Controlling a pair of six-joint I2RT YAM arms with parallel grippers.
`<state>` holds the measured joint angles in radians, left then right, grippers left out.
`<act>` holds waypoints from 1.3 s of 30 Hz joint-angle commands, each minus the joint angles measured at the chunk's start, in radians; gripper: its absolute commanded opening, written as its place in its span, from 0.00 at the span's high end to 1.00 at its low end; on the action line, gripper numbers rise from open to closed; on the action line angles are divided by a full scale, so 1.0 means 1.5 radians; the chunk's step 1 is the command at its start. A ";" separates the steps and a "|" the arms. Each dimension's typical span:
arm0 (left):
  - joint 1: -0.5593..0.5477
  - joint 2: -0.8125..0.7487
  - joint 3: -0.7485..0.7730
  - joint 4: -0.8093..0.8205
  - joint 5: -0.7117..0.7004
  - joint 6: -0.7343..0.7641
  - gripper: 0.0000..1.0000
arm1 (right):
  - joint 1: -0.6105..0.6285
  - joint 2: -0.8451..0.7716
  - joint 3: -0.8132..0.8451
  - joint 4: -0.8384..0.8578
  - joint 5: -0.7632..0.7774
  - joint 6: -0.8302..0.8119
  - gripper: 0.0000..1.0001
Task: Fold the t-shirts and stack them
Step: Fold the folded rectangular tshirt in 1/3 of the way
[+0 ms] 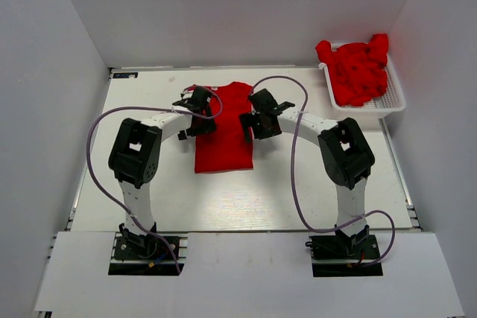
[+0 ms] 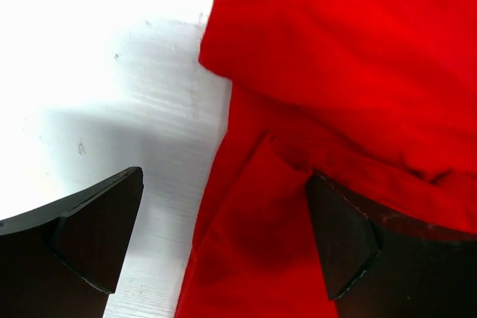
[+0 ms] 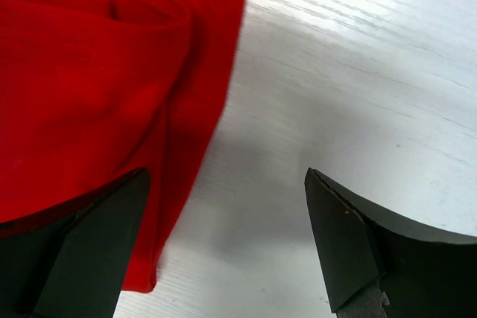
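The robot's right gripper should next go to the red t-shirt's near hem corner [image 1: 251, 167] on that gripper's own side and close there, ready for the next fold.
A red t-shirt [image 1: 223, 130] lies flat on the white table, its body folded into a narrow rectangle and its sleeves tucked in. My left gripper [image 1: 195, 115] is open over the shirt's left edge; in the left wrist view [image 2: 223, 236] its jaws straddle the red cloth edge [image 2: 246, 221], one finger on bare table, one on cloth. My right gripper [image 1: 257, 121] is open at the shirt's right edge; in the right wrist view [image 3: 223, 236] the cloth edge [image 3: 179, 147] lies by the left finger. More red t-shirts [image 1: 358, 71] are heaped in the basket.
A white slotted basket [image 1: 393, 100] stands at the back right of the table [image 1: 313, 191]. White walls enclose the table on three sides. Purple cables loop from both arms.
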<state>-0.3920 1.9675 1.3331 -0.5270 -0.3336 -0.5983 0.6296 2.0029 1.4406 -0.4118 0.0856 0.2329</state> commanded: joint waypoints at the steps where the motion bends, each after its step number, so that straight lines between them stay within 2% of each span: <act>1: 0.007 0.016 0.031 -0.022 -0.033 -0.006 0.00 | 0.011 -0.010 -0.014 0.046 -0.007 0.002 0.10; 9: 0.013 0.032 0.038 -0.044 -0.033 -0.020 0.00 | 0.017 0.014 -0.034 0.066 0.007 0.030 0.10; 12: 0.013 0.032 0.032 -0.044 -0.033 -0.020 0.00 | 0.017 0.025 -0.040 0.055 0.041 0.044 0.10; 16: 0.019 0.032 0.032 -0.059 -0.046 -0.028 0.00 | 0.016 0.025 -0.052 0.018 0.150 0.077 0.10; 21: 0.032 0.038 0.038 -0.065 -0.047 -0.035 0.00 | 0.013 -0.012 -0.110 0.017 0.192 0.114 0.10; 25: 0.032 0.038 0.038 -0.050 -0.032 -0.028 0.00 | 0.014 -0.013 -0.109 0.020 0.170 0.107 0.10; 30: 0.032 0.006 0.058 -0.007 0.014 0.041 0.00 | 0.015 -0.023 -0.076 0.013 0.142 0.091 0.10; 34: 0.026 -0.055 0.073 0.010 0.046 0.097 0.00 | 0.016 -0.107 -0.064 0.026 0.087 0.054 0.10; 39: 0.032 -0.154 0.049 -0.061 0.078 0.103 0.00 | 0.017 -0.195 -0.105 0.036 -0.029 0.007 0.10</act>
<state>-0.3527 1.8954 1.3941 -0.5682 -0.2596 -0.4763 0.6556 1.8252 1.3056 -0.3580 0.1596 0.3038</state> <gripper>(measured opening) 0.995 0.905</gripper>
